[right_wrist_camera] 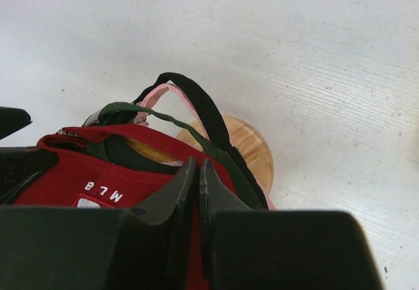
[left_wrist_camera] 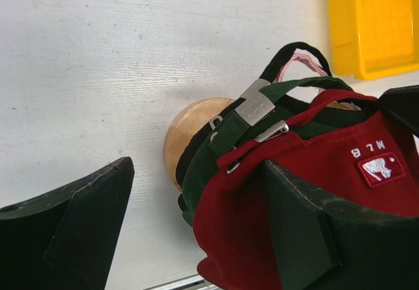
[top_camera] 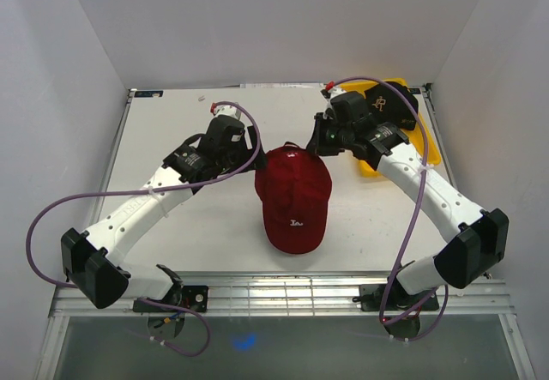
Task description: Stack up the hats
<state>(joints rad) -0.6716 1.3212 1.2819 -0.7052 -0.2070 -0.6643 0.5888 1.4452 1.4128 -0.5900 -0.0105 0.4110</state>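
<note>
The dark green cap's edge shows past the red cap's rear edge, so I will open my right gripper and grab the red cap farther down its side (top_camera: 325, 174).
A red cap (top_camera: 293, 196) tops a stack in the middle of the table, brim toward the near edge. In the left wrist view the red cap (left_wrist_camera: 249, 198) lies over a dark green cap (left_wrist_camera: 203, 165), with a black strap (left_wrist_camera: 288, 51) and a pink strap (left_wrist_camera: 298, 61) behind. They sit on a round wooden stand (left_wrist_camera: 186, 129). My left gripper (top_camera: 256, 153) is open at the cap's rear left, one finger lying against the red fabric. My right gripper (right_wrist_camera: 198, 162) is shut on the red cap's rear edge (right_wrist_camera: 131, 185).
A yellow tray (top_camera: 429, 153) stands at the back right, holding a dark cap with a pale logo (top_camera: 386, 101). The tray's corner shows in the left wrist view (left_wrist_camera: 373, 35). White walls enclose the table on three sides.
</note>
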